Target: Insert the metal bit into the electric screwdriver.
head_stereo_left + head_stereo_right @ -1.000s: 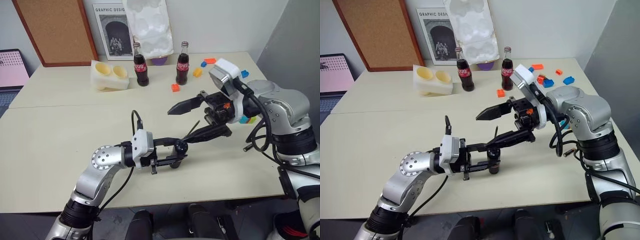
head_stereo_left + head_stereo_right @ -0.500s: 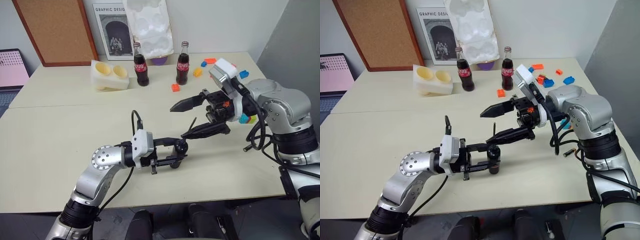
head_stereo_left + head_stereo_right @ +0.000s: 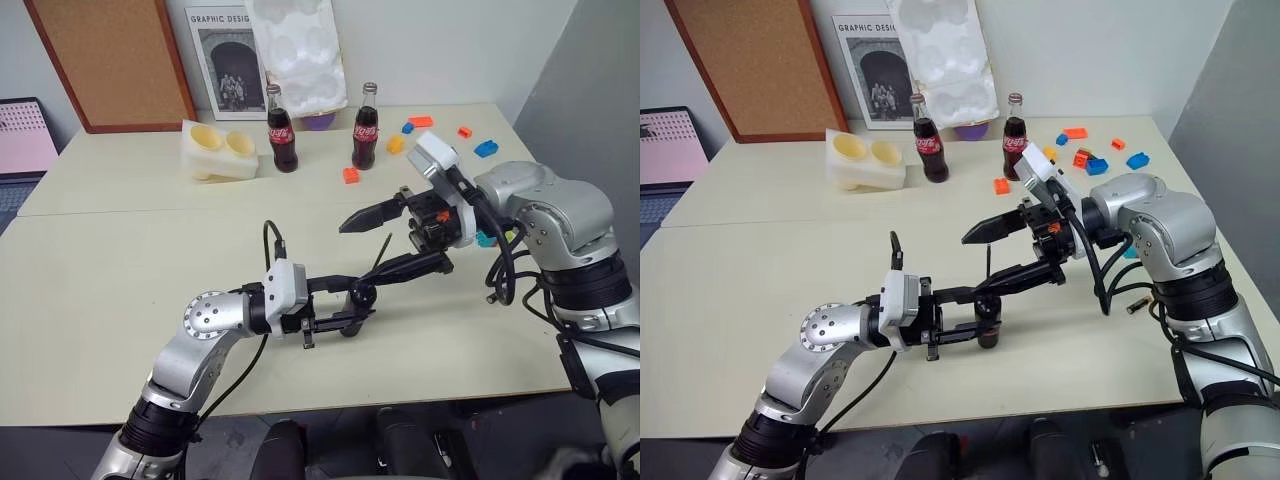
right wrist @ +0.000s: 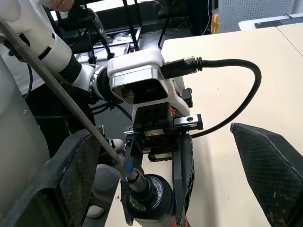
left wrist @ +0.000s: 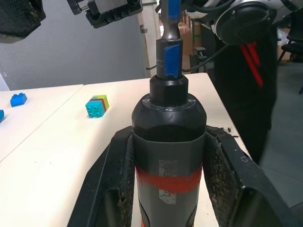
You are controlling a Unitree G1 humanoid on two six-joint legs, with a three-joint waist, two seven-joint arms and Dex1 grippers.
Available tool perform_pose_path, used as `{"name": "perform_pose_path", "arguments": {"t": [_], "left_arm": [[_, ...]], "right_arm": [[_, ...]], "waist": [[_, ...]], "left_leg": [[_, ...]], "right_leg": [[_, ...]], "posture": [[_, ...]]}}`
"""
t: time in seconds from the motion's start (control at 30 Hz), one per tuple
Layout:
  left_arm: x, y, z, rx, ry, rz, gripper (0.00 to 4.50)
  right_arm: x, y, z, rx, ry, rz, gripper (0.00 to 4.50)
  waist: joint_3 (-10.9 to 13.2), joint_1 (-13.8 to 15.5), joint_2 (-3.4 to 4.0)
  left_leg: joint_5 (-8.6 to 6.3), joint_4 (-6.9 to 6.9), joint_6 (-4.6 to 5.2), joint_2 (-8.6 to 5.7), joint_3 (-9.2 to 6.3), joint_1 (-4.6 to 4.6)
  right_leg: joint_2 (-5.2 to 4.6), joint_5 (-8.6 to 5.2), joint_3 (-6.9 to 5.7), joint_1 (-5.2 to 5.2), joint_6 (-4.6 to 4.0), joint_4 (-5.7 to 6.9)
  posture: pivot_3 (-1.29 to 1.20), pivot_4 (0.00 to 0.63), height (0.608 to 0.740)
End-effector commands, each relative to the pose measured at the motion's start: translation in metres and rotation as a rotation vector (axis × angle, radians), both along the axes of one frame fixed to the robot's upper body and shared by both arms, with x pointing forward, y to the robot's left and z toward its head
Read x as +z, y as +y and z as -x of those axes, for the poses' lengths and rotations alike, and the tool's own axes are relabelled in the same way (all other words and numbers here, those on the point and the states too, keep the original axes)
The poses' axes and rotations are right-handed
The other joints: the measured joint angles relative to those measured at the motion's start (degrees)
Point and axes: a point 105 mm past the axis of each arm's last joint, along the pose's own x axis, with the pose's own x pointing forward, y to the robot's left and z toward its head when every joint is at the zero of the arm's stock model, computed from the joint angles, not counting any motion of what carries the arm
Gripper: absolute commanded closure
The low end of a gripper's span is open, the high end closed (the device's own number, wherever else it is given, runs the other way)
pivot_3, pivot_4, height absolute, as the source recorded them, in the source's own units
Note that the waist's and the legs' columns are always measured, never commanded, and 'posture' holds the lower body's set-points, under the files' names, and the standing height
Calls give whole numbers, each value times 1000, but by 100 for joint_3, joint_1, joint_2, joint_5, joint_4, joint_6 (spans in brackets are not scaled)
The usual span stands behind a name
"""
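Observation:
The electric screwdriver is in my left gripper. I need to put it down on the bare table (image 3: 308,258) between the cola bottles and the front edge.
My left gripper (image 3: 345,308) is shut on the electric screwdriver (image 5: 168,142), a black body with a red band, held upright above the table and seated between the left fingers (image 5: 118,175). The thin metal bit (image 4: 71,101) stands slanted with its lower end at the screwdriver's blue tip (image 5: 168,61). Just right of it hovers my right gripper (image 3: 360,250), open. Its two fingers are spread wide with the bit (image 3: 989,268) in the gap between them. I cannot tell whether either finger touches the bit.
Two cola bottles (image 3: 282,130) and a foam block with yellow cups (image 3: 220,148) stand at the back. Coloured bricks (image 3: 1085,160) lie at the back right. A small battery (image 3: 1137,305) lies near the right arm, which also has a brick stack (image 5: 97,105) close by.
The right wrist has tilted a little, its camera housing now lower and nearer the bottles. Its fingers stay spread around the bit. The left gripper and screwdriver have not moved.

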Motion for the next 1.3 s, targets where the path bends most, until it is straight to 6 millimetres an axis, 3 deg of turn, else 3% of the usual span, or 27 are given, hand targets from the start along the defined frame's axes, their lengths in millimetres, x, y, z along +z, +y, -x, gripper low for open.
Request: {"name": "perform_pose_path", "arguments": {"t": [0.03,0.17,0.33,0.47,0.67,0.9,1.03,1.1,1.17,1.3], "left_arm": [[-6,1,-4,28,6,-33,2858],[-6,0,-4,29,7,-33,2858],[-7,0,-4,26,8,-37,2858],[-6,1,-5,28,6,-36,2858],[-5,0,-5,31,5,-30,2858],[-3,0,-6,42,0,-23,2858],[7,0,-9,81,-14,11,2858],[15,1,-11,105,-27,29,2858],[25,3,-14,139,-57,41,2858],[56,15,-29,275,-198,-43,2858]], "right_arm": [[11,-3,13,48,-20,-9,0],[12,-6,20,63,-11,-10,588],[12,-4,24,60,-10,-22,1885],[10,-4,23,56,-45,-19,2449],[13,-4,22,64,-85,-63,2449],[17,-3,24,70,-130,-89,1073],[31,-7,18,4,-195,-145,195],[40,-12,12,-54,-222,-176,144],[50,-22,3,-135,-264,-204,144],[77,-67,-16,-412,-374,-272,144]], "waist": [[0,0,0],[0,0,0],[0,0,0],[0,0,0],[0,0,0],[0,1,0],[0,2,0],[1,2,-1],[2,2,-2],[25,16,-17]], "left_leg": [[0,0,0,0,0,0],[0,-1,0,0,0,-1],[0,-1,0,0,0,-1],[0,-1,0,0,0,-1],[0,-1,0,0,0,-2],[0,-1,0,0,0,-2],[0,-1,0,0,0,-2],[0,0,0,0,-1,-3],[0,0,0,-1,0,-4],[0,0,0,-2,-2,-15]], "right_leg": [[0,0,0,0,0,0],[0,0,0,-1,0,-2],[0,0,0,-1,0,-3],[0,0,0,-1,0,-3],[0,0,-1,-1,0,-4],[0,0,0,-1,0,-4],[0,0,0,-1,0,-4],[0,0,0,-1,1,-4],[0,1,0,-1,1,-4],[0,1,-1,-12,2,-2]], "posture": [[0,150,740],[0,150,740],[0,150,740],[0,150,740],[0,150,740],[0,150,740],[0,150,740],[0,150,740],[0,150,740],[0,150,740]]}}
